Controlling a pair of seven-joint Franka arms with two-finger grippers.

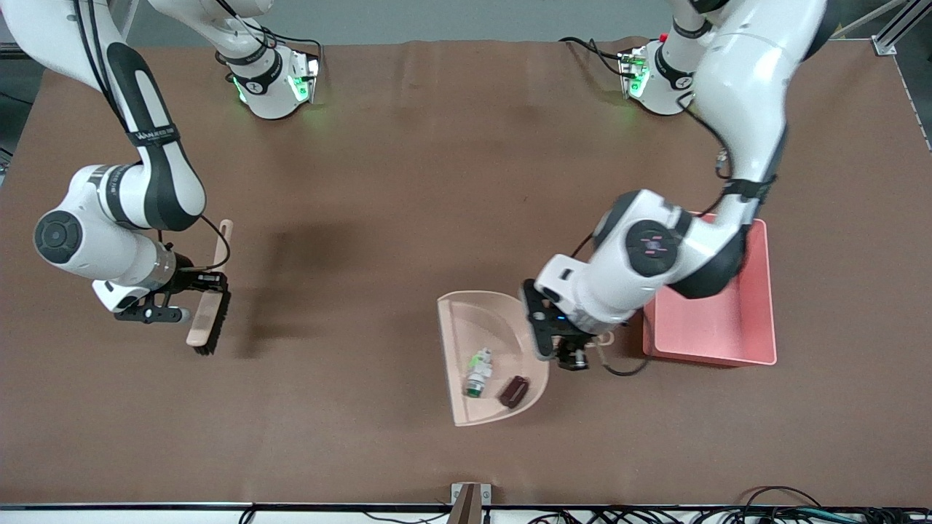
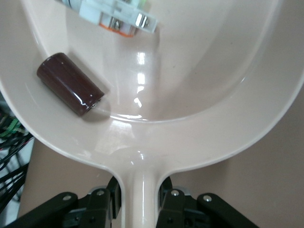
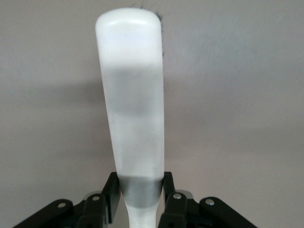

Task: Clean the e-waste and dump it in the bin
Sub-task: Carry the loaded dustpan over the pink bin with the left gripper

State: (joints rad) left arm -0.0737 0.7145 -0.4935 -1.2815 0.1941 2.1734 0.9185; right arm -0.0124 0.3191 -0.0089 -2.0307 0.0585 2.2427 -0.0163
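Note:
The beige brush will go down onto the brown table (image 1: 226, 269) beside the dark shadow, and my right gripper needs to let it go there.
The beige dustpan (image 1: 480, 327) lies beside the pink bin (image 1: 710, 359), toward the right arm's end of the table. Both e-waste parts lie in the pan: the white-and-orange component (image 1: 478, 372) and the dark brown cylinder (image 1: 513, 391). My left gripper (image 1: 579, 348) is shut on the dustpan's handle, between pan and bin. The left wrist view shows the pan (image 2: 199, 71), cylinder (image 2: 70, 90), component (image 2: 114, 14) and the gripper (image 2: 140, 204) clamping the handle. My right gripper (image 1: 193, 287) is shut on a beige brush (image 1: 211, 313) with black bristles; the right wrist view shows the brush handle (image 3: 133, 95) in that gripper (image 3: 140, 199).
The bin's floor shows bare where the left arm does not cover it. Brown table surface lies open between brush and dustpan. Cables and a bracket (image 1: 466, 502) run along the table edge nearest the front camera.

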